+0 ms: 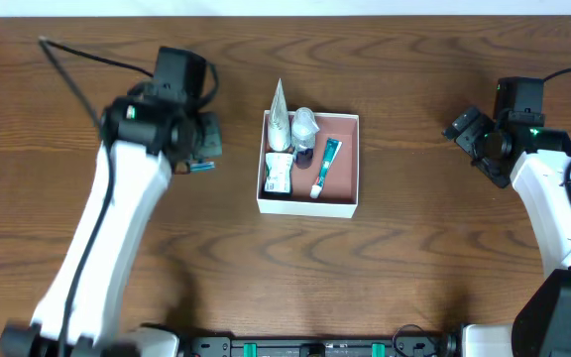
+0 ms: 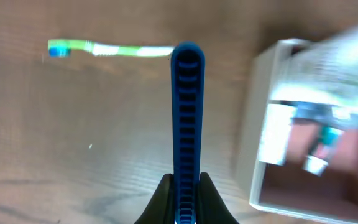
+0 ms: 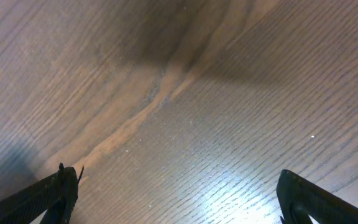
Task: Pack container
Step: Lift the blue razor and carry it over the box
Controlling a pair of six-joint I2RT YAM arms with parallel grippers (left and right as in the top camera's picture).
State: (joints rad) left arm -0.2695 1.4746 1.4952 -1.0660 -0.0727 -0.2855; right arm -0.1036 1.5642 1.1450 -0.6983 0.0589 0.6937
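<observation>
The left gripper should release the blue razor, which is now beside the box, inside the box, between the white-capped teal tube and the box's side [image 1: 342,161].
The container [image 1: 306,206], a shallow white box with a pinkish-brown floor, sits mid-table and holds a white tube [image 1: 280,121], a small bottle [image 1: 305,127], a white-capped teal tube [image 1: 324,167] and a small white pack [image 1: 278,173]. It shows blurred at the right of the left wrist view [image 2: 253,143]. My left gripper [image 1: 203,149] [image 2: 185,182] is left of the box, shut on a blue ridged razor [image 2: 186,112]. A green toothbrush [image 2: 110,50] lies on the table beyond the razor. My right gripper [image 1: 469,134] [image 3: 179,193] is open and empty over bare wood, right of the box.
The wooden table [image 1: 414,258] runs all around the box. The left arm [image 1: 117,228] crosses the left side of the table and the right arm [image 1: 563,218] runs along the right edge.
</observation>
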